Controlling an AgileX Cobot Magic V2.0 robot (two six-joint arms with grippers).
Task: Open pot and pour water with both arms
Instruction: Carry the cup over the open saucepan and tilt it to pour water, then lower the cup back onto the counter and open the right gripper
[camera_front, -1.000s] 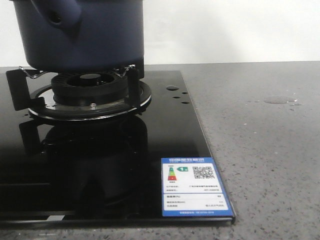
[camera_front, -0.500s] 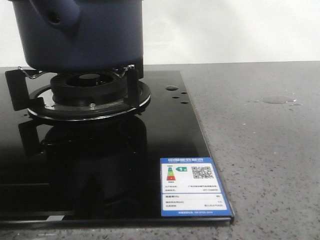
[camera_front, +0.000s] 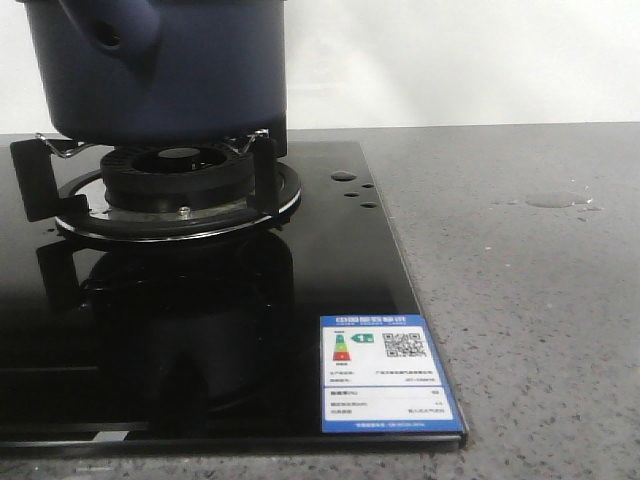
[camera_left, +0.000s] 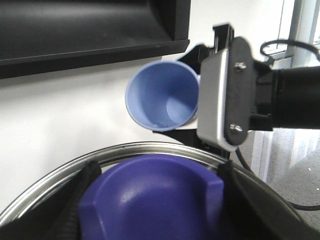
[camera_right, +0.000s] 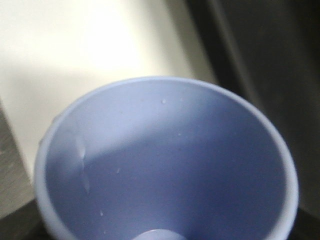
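The light blue cup will go down from my right gripper onto the grey counter (camera_front: 608, 222), where I will set it just beside the small water puddle. The cup is now tipped toward the lid.
The dark navy pot (camera_front: 170, 70) stands on the gas burner (camera_front: 180, 185) at the front view's far left; its handle stub with a hole (camera_front: 110, 38) faces me and its top is cut off. Neither gripper shows in the front view. In the left wrist view my left gripper (camera_left: 157, 200) is shut on the blue knob (camera_left: 155, 190) of the steel-rimmed lid (camera_left: 150, 149). I cannot tell whether the lid rests on the pot. Beyond it my right gripper (camera_left: 187, 95) holds the light blue cup (camera_left: 160, 97), tipped with its mouth toward the lid. The cup (camera_right: 165, 165) fills the right wrist view and looks empty.
The burner sits on a black glass hob (camera_front: 330, 260) with a blue energy label (camera_front: 388, 372) at its front right corner. A small water puddle (camera_front: 555, 200) lies on the grey stone counter to the right. A black range hood (camera_left: 90, 30) hangs above on the white wall.
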